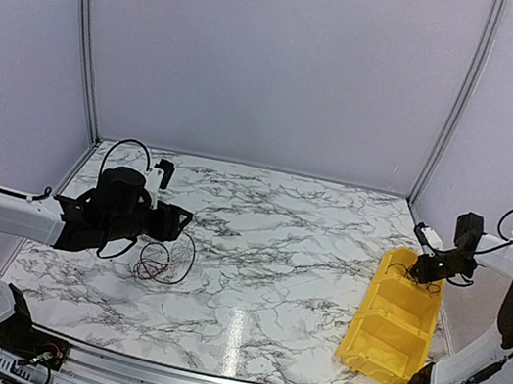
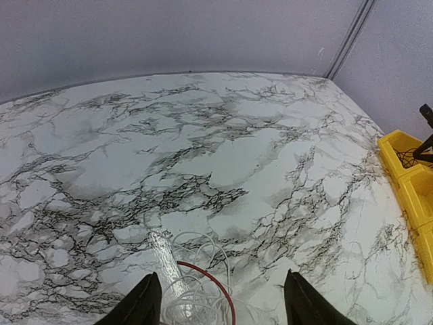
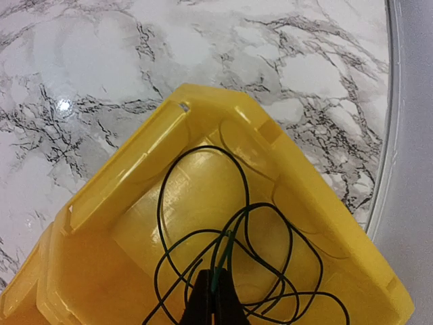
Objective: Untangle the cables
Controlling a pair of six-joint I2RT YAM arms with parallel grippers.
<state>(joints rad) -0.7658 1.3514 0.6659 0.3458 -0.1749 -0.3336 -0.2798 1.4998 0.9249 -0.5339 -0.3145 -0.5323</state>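
My left gripper should next move down to the red wire's loop (image 1: pixel 142 260) in the tangle and close there, leaving the whitish loops on the table.
A tangle of thin cables (image 1: pixel 163 261) lies on the marble table at the left; the top view shows dark and reddish loops. In the left wrist view they read as whitish loops (image 2: pixel 193 298) with one red wire (image 2: pixel 218 283). My left gripper (image 1: pixel 172 221) (image 2: pixel 223 308) is open just behind and above this tangle, and its fingers hold nothing. My right gripper (image 1: pixel 421 271) (image 3: pixel 215 288) is shut on a dark green cable (image 3: pixel 225 254). That cable's loops (image 3: pixel 161 207) hang into the far compartment of the yellow bin (image 3: pixel 135 169).
The yellow bin (image 1: pixel 393 321) with three compartments stands at the right side of the table, close to the right edge rail (image 3: pixel 385 135). It also shows at the right edge of the left wrist view as the bin (image 2: pixel 406 179). Grey walls enclose the table.
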